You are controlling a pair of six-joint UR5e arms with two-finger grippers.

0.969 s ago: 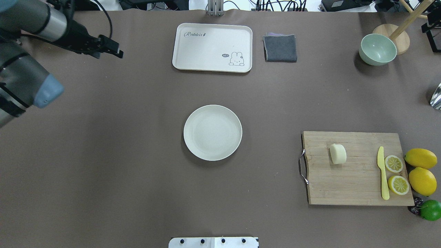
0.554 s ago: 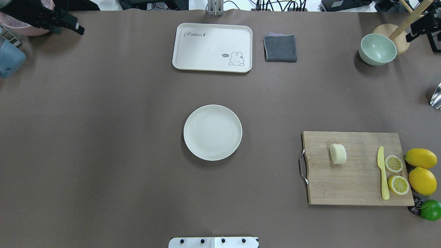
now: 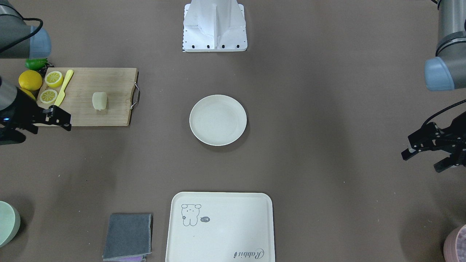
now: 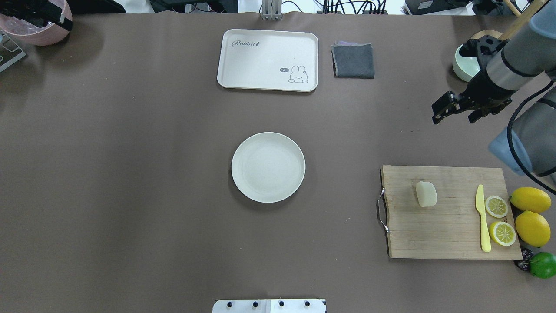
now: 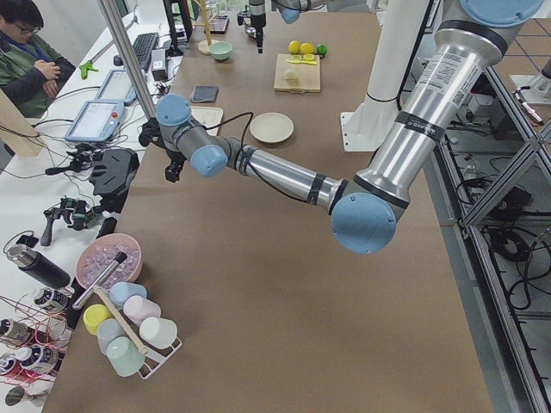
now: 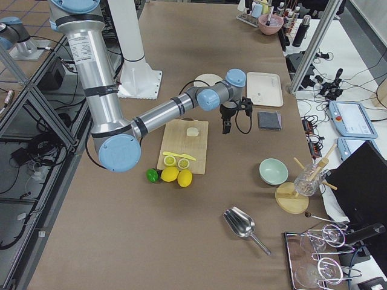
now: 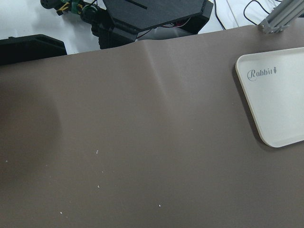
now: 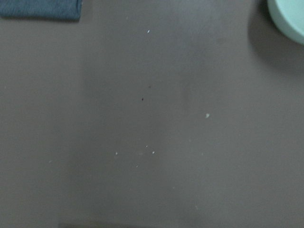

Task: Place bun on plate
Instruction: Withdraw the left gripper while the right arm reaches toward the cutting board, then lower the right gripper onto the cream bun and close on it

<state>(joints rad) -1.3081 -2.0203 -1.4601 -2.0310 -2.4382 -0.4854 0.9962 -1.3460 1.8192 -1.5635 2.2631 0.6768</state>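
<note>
The bun on the wooden chopping board is next for my right gripper, which will close on its middle (image 3: 100, 99), across the two long sides.
The bun (image 4: 426, 194), a small pale cream lump, lies on the wooden chopping board (image 4: 447, 234) at the right of the table; it also shows in the front view (image 3: 99, 100). The plate (image 4: 268, 167), round, off-white and bare, sits at the table's middle (image 3: 217, 120). My right gripper (image 4: 452, 116) hangs open above the table, beyond the board's far edge and near the green bowl, well clear of the bun. My left gripper (image 3: 420, 162) is open and holds nothing, far off at the table's left side.
On the board lie a yellow knife (image 4: 482, 219) and two lemon halves (image 4: 496, 206); whole lemons (image 4: 531, 200) and a lime (image 4: 543, 264) sit beside it. A rabbit-print tray (image 4: 268, 60), a grey cloth (image 4: 353, 61) and a green bowl (image 4: 462, 67) stand at the far side.
The left arm has pulled back to the table's far left corner. The right arm has come in from the right edge and now hangs past the green bowl.
</note>
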